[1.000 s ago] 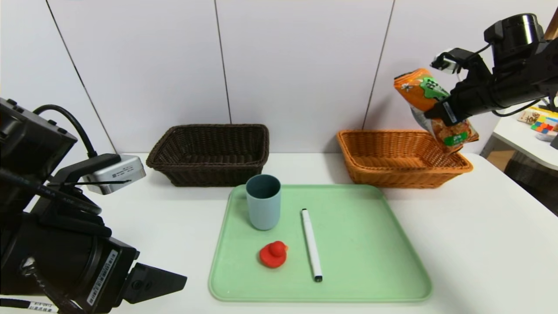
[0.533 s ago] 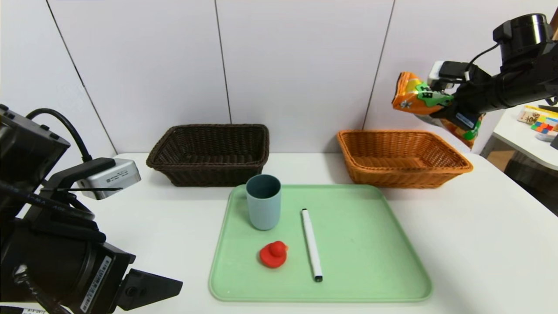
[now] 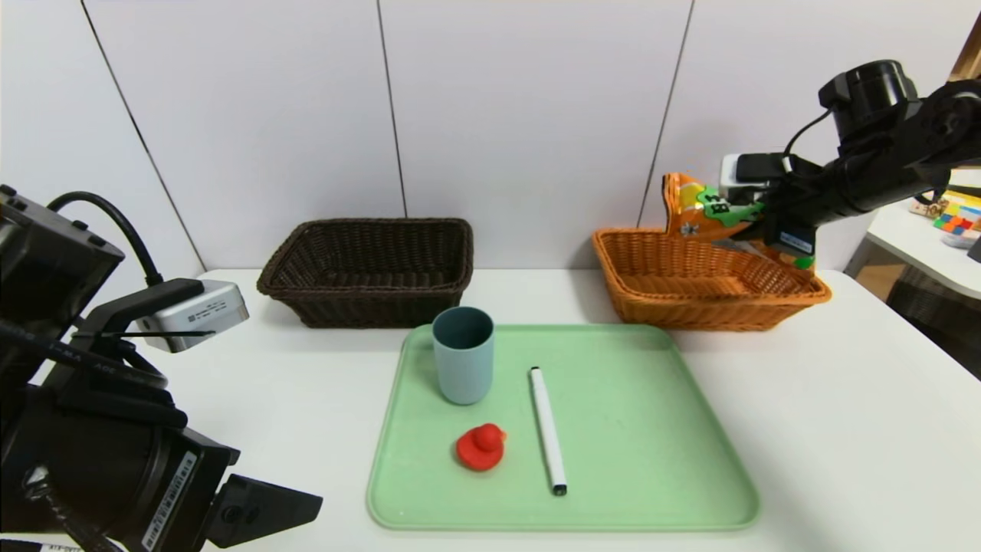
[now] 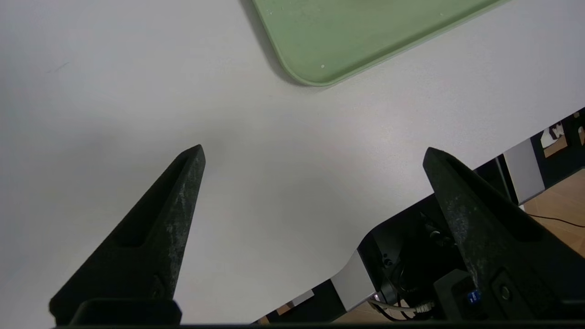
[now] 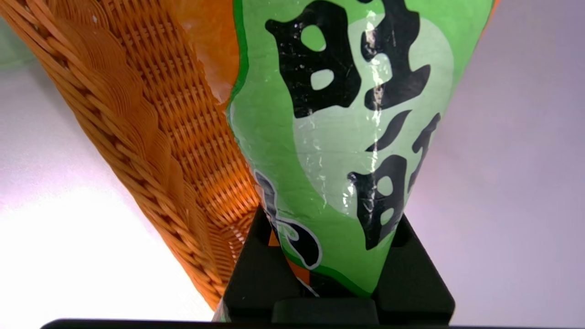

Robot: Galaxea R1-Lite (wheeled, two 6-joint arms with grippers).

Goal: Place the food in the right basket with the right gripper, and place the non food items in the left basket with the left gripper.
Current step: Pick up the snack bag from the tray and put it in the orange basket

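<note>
I should release the snack bag with my right gripper on the woven bottom in the middle of the orange basket (image 3: 710, 279).
An orange and green snack bag (image 3: 701, 211) hangs over the far right part of the orange basket (image 3: 690, 310), its low end down by the rim. My right gripper (image 3: 759, 224) is shut on it. In the right wrist view the bag (image 5: 347, 137) fills the space between the jaws of that gripper (image 5: 329, 228), next to the basket's woven wall (image 5: 151, 137). A blue cup (image 3: 463, 356), a red toy duck (image 3: 480, 447) and a white marker (image 3: 547, 429) sit on the green tray (image 3: 636, 429). My left gripper (image 4: 315, 155) is open over bare table near the tray's corner (image 4: 347, 41).
A dark brown basket (image 3: 368, 307) stands at the back left, behind the tray. The left arm's body (image 3: 115, 460) fills the near left corner. A side table with coloured blocks (image 3: 954, 218) stands at the far right.
The right arm has come down and a little to the left, bringing the bag from high above the orange basket to its rim. The left arm has hardly moved.
</note>
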